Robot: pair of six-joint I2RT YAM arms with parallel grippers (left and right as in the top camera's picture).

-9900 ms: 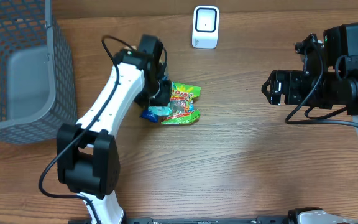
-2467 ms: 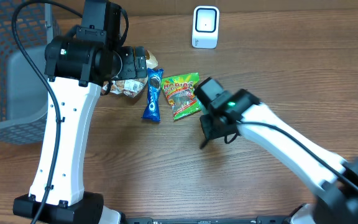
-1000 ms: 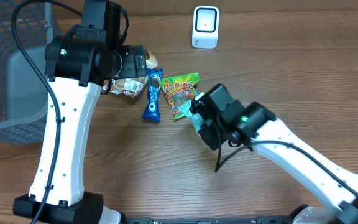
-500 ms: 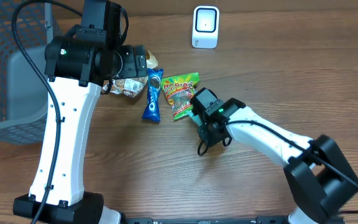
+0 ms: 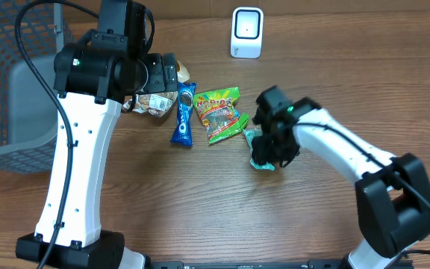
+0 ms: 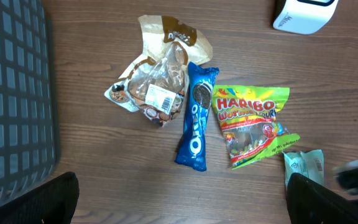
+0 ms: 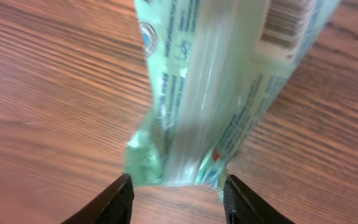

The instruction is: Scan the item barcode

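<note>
I will back my right gripper off from the packet's near end, as the barcode faces up, then pinch the packet's long edge (image 7: 267,102) and turn the packet over.
A mint-green packet (image 7: 216,81) lies on the wooden table, with a barcode (image 7: 284,25) showing at its far end. My right gripper (image 7: 178,199) is open, and its fingertips stand apart on either side of the packet's near end without pressing it. From overhead, the packet (image 5: 255,139) pokes out beside the right gripper (image 5: 263,153), just right of the Haribo bag (image 5: 219,112). The white scanner (image 5: 246,32) stands at the back edge. My left gripper (image 6: 185,205) hangs high above the snacks, wide open and empty; it is also seen from overhead (image 5: 163,78).
A blue Oreo pack (image 5: 183,113) and a brown cookie bag (image 5: 151,101) lie left of the Haribo bag. A grey mesh basket (image 5: 21,75) fills the left side. The left arm's white links rise over the table's left half.
My right gripper carried the mint-green packet rightward away from the Haribo bag and then opened its jaws. The packet now rests on the table. The left arm rose and opened its gripper.
</note>
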